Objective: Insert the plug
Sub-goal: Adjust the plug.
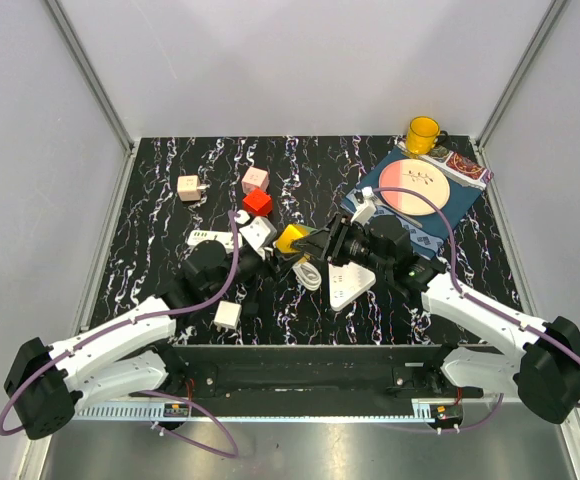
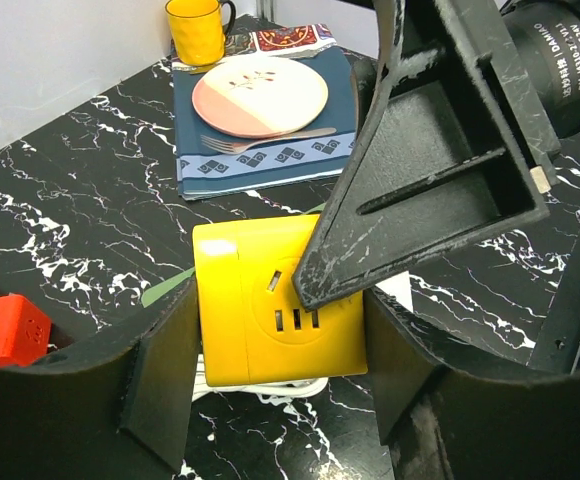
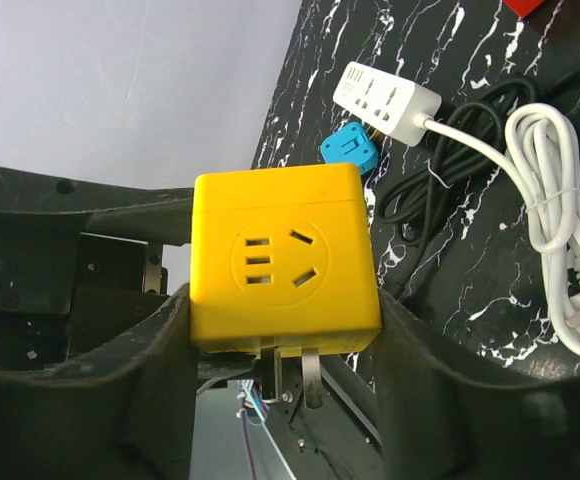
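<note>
Next, my left gripper opens and takes the yellow socket cube [image 3: 278, 186] opposite the prongs, because the plug's metal prongs stick out beside that gripper's finger, across its grip.
A yellow socket cube [image 1: 291, 238] with metal prongs [image 3: 300, 378] hangs above the table's middle. My right gripper [image 1: 308, 244] is shut on it; in the right wrist view [image 3: 285, 320] its fingers press the cube's [image 3: 282, 255] two sides, with the prongs showing below it. My left gripper [image 1: 270, 250] has come in from the left. In the left wrist view [image 2: 282, 300] its fingers sit tight against both sides of the cube [image 2: 255, 300]. A right finger [image 2: 420, 180] crosses the cube's socket face. A white power strip [image 3: 385, 100] lies on the table behind.
A red cube [image 1: 257, 202], pink cube [image 1: 255, 179], beige plug cube [image 1: 188, 187] and one white cube [image 1: 228, 316] lie around. There is a white triangular strip [image 1: 348, 285], a coiled white cable [image 3: 560, 240] and a blue adapter [image 3: 350, 150]. Plate [image 1: 415, 187] and yellow mug [image 1: 422, 134] sit back right.
</note>
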You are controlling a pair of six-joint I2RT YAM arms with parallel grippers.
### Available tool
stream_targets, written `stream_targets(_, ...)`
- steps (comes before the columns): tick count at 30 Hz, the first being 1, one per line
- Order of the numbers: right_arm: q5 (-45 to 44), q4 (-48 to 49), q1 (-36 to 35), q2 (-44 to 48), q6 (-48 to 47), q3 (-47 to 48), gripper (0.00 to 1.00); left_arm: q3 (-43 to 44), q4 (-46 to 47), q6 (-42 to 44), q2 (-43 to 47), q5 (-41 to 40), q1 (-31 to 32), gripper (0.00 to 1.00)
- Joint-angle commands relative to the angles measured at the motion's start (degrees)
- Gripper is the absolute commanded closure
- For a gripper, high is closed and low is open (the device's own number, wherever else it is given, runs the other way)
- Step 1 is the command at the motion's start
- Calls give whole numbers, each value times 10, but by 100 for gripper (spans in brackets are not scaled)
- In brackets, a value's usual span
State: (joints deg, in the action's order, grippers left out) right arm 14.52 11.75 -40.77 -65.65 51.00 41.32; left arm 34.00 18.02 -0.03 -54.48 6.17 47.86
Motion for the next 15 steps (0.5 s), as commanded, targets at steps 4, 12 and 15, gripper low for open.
stream_targets(4, 6, 35, -8, 12, -61, 13, 100, 29, 3, -38, 28, -54, 2, 41)
stream_targets(12, -22, 79, -8, 46, -212, -15, 100, 103, -164, -193, 75, -163, 0, 1)
stream_targets(15, -18, 120, -8, 54, -282, -35, 100, 160, -254, -270, 69, -193, -10, 1)
